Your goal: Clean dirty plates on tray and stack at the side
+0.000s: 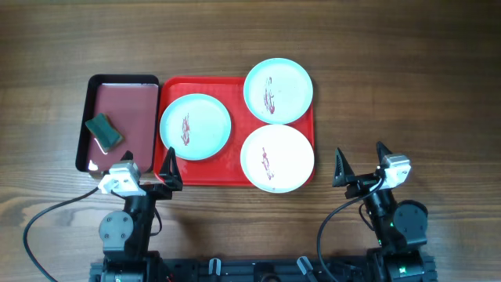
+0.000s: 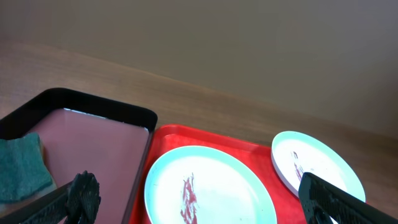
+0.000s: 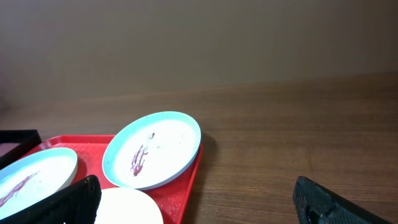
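The aqua plate needs wiping, so next my left gripper goes to the green sponge's middle point(image 1: 104, 132) point(image 2: 23, 169) in the dark maroon tray and closes there.
Three smeared plates sit on the red tray point(image 1: 235, 84). A pale aqua plate point(image 1: 195, 126) lies at its left, also in the left wrist view point(image 2: 208, 186). A second aqua plate point(image 1: 278, 90) overhangs the far right corner, also in the right wrist view point(image 3: 152, 149). A white plate point(image 1: 277, 157) overhangs the near right corner. My left gripper point(image 1: 146, 169) point(image 2: 202, 202) is open and empty just in front of the tray's near left corner. My right gripper point(image 1: 362, 160) point(image 3: 196, 199) is open and empty to the right of the tray.
A dark maroon, black-rimmed tray point(image 1: 137, 100) stands left of the red tray and holds a green sponge point(image 1: 104, 131), which also shows in the left wrist view point(image 2: 22, 168). Bare wooden table point(image 1: 407, 94) extends right of the red tray.
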